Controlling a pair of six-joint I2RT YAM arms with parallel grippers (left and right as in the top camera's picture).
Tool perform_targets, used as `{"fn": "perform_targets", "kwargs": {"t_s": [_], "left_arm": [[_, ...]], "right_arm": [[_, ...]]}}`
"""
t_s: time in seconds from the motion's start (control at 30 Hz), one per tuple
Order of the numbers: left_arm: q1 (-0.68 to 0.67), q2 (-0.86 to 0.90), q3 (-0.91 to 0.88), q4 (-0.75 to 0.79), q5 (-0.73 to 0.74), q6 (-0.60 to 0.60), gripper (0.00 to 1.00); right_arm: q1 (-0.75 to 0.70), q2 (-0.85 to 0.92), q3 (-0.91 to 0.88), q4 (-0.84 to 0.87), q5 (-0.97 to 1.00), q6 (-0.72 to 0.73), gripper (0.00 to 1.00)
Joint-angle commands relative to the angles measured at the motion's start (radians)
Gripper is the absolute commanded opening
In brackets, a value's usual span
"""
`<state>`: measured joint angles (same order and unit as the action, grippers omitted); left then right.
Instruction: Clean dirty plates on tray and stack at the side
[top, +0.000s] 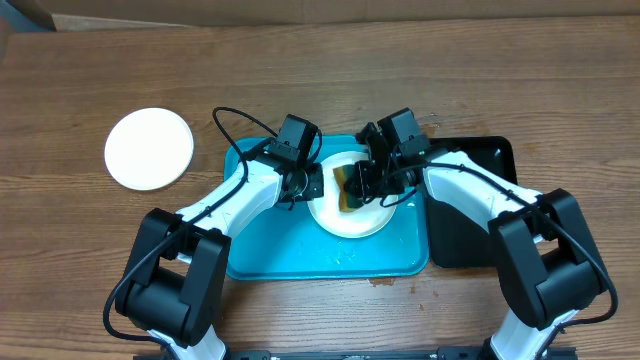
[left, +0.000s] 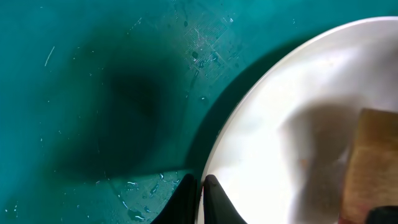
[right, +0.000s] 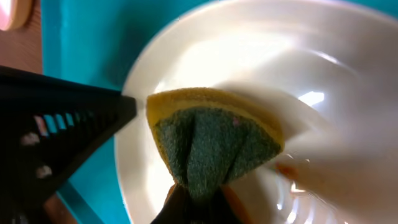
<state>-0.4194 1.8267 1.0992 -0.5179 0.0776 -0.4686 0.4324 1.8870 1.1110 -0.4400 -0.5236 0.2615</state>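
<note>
The yellow-and-green sponge will go down from my right gripper into the black tray (top: 462, 206), on that tray's side nearer the turquoise tray.
A white plate (top: 352, 218) lies on the turquoise tray (top: 280, 255). My left gripper (top: 312, 186) is shut on its left rim; in the left wrist view the jaws (left: 202, 186) pinch the plate's edge (left: 280, 106) over the tray (left: 93, 93). My right gripper (top: 362, 186) is shut on a folded yellow-and-green sponge (top: 348, 190) and presses it on the plate. In the right wrist view the sponge (right: 214, 140) sits on the plate (right: 280, 56), with a small reddish smear (right: 287, 169) beside it. Another white plate (top: 149, 148) lies on the table at the left. No yellow-green rimmed plate shows.
A black tray (top: 470, 235) lies against the turquoise tray's right side, under my right arm. The wooden table (top: 80, 250) surrounds both trays. The left gripper's black finger (right: 62, 124) shows in the right wrist view, close to the sponge.
</note>
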Motion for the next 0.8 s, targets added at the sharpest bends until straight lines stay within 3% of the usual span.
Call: {"fn": "perform_targets", "kwargs": {"t_s": [0.0, 0.77], "left_arm": [[0.000, -0.016, -0.012, 0.002, 0.005, -0.011, 0.08], [0.000, -0.016, -0.012, 0.002, 0.005, -0.010, 0.08]], "right_arm": [[-0.002, -0.011, -0.022, 0.018, -0.001, 0.002, 0.04], [-0.001, -0.011, -0.026, 0.138, 0.041, 0.028, 0.04]]}}
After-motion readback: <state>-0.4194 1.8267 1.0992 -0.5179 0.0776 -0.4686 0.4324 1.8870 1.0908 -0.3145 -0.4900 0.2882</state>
